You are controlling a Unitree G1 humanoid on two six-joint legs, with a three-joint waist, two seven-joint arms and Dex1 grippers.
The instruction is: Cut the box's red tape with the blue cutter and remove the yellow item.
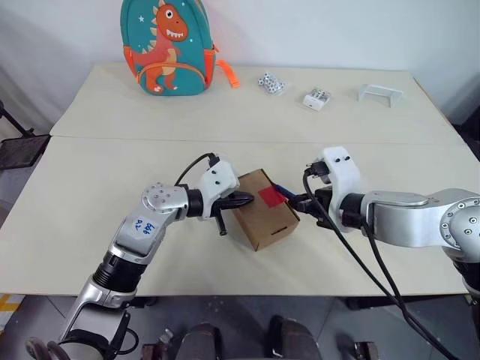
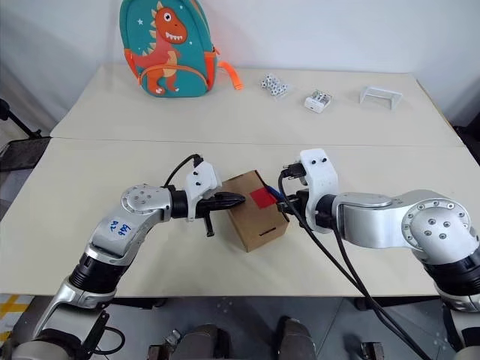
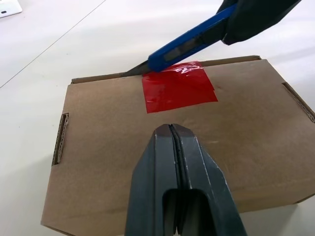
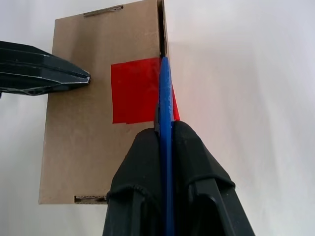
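Observation:
Next, I release the blue cutter, its tip now along the lid seam, from my right gripper on the near table, straight (image 1: 391, 209) in front of the white bracket.
The brown box (image 1: 264, 221) lies closed in the middle of the near table, with the red tape (image 1: 270, 196) over its lid edge. My left gripper (image 1: 248, 199) is shut and empty, its tip resting on the lid beside the tape (image 3: 178, 92). From the other side my right gripper (image 1: 300, 202) is shut on the blue cutter (image 4: 165, 93). The cutter's dark tip lies along the lid seam at the tape's edge (image 3: 134, 72). The yellow item is hidden.
A teal dinosaur backpack (image 1: 166, 45) stands at the far left of the back table. Small white parts (image 1: 272, 84), a white block (image 1: 317, 98) and a white bracket (image 1: 379, 94) lie along the far edge. Black cables hang from my right wrist.

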